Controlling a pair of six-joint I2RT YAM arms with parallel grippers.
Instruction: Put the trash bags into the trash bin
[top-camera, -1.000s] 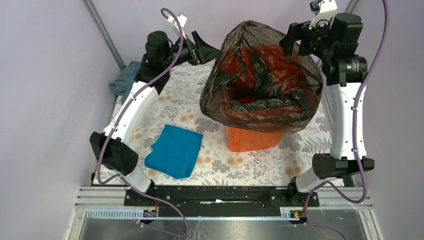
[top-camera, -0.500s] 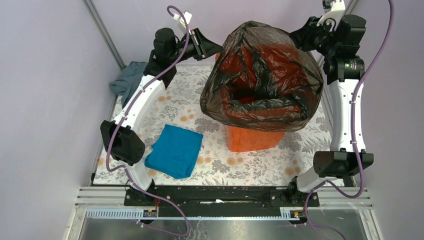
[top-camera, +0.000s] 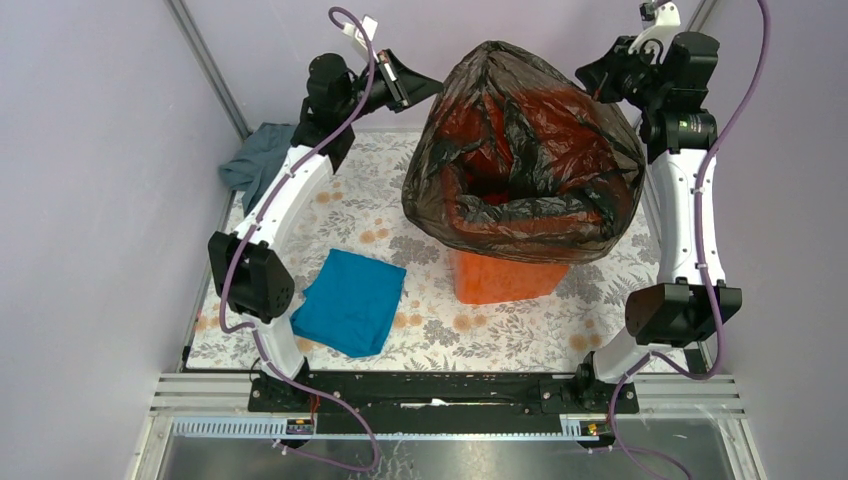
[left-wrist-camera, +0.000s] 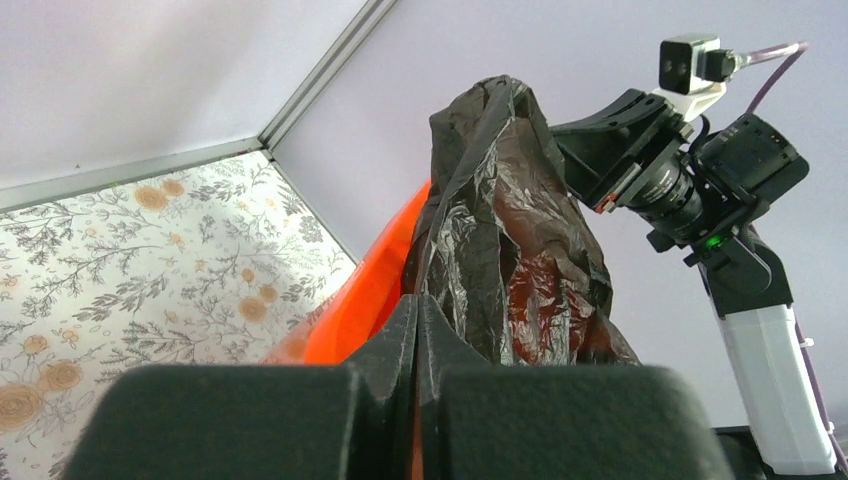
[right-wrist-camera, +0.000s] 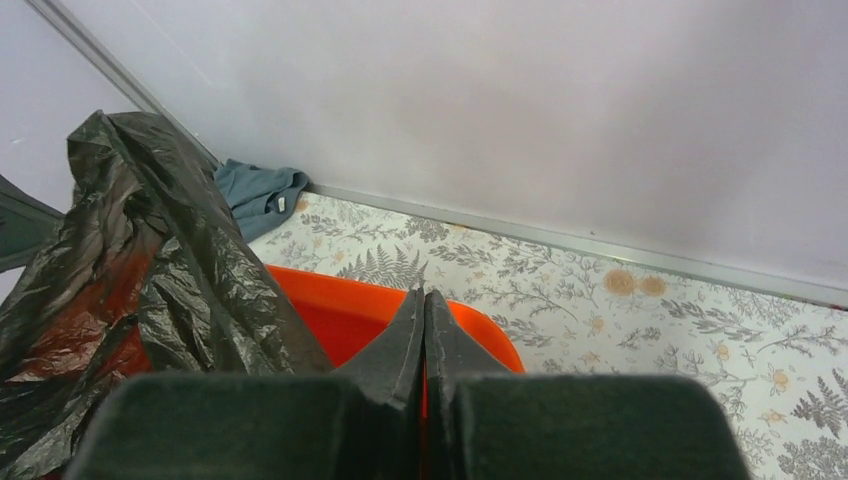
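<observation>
The black trash bag's back edge stands above the trash bin's uncovered rim, so next my left gripper regrips that edge and pulls it down over the trash bin's orange rim (left-wrist-camera: 384, 258).
A black trash bag (top-camera: 520, 150) lines the orange trash bin (top-camera: 500, 280) and puffs up over its rim, with its mouth open toward the front. My left gripper (top-camera: 430, 86) is by the bag's upper left side, shut and empty. In the left wrist view the closed fingertips (left-wrist-camera: 417, 300) point at the trash bag (left-wrist-camera: 510, 250) and the trash bin (left-wrist-camera: 370, 290). My right gripper (top-camera: 585, 78) is by the bag's upper right side, also shut and empty. Its tip (right-wrist-camera: 424, 293) is over the trash bin (right-wrist-camera: 340, 310), and the trash bag (right-wrist-camera: 150, 260) is to the left.
A folded blue cloth (top-camera: 350, 300) lies on the flowered table cover at the front left. A grey cloth (top-camera: 255, 155) is bunched in the back left corner, and the right wrist view also shows this grey cloth (right-wrist-camera: 262, 192). Purple walls close in three sides.
Both grippers have gone from open to shut. Both arms have drawn slightly up and back beside the bag. The bag and the bin have stayed put.
</observation>
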